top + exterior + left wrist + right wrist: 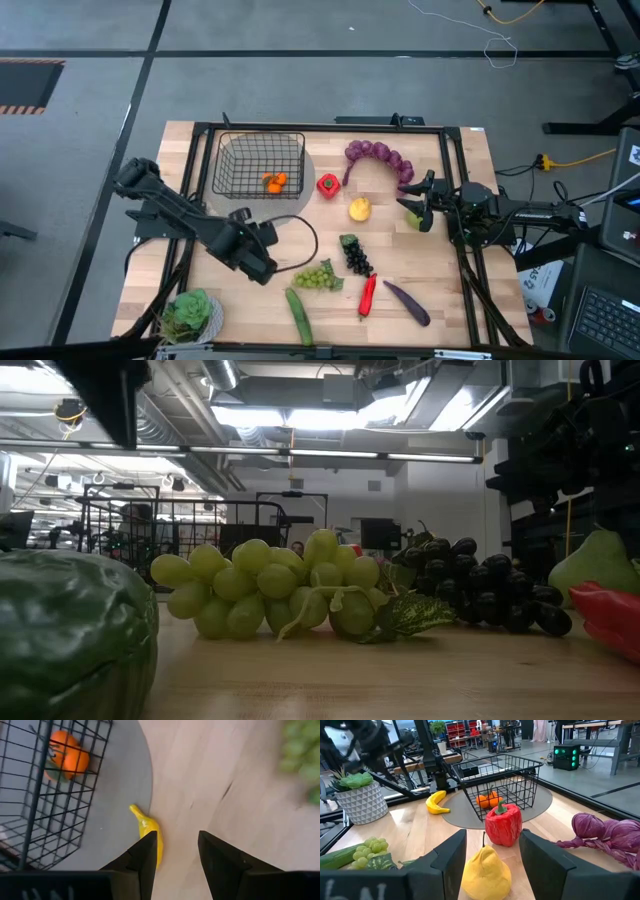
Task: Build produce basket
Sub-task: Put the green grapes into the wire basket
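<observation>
The robot's left gripper needs to next move to the green grapes near the cucumber and close on the grapes' end point(308, 279) point(297, 757) away from their leaves.
The black wire basket point(258, 165) stands on a round grey mat point(300, 200) with two oranges point(67, 754) inside. A yellow banana point(149, 836) lies on the wood at the mat's edge. My left gripper point(177, 852) hangs open high above the table, to the near right of the banana, tilted downward. One finger point(145, 855) covers the banana's near end in the picture. In the high view that arm point(245, 235) hides the banana. My right gripper point(490, 855) waits open and level at the table's right, with a yellow pear-shaped fruit point(485, 870) ahead of its fingers.
Loose produce lies across the table: red pepper point(327, 185), purple bunch point(380, 158), dark grapes point(355, 255), green grapes point(318, 275), cucumber point(298, 315), chili point(367, 295) and eggplant point(407, 302). A green pear point(412, 217) lies by my right gripper. A potted plant point(190, 315) stands near left.
</observation>
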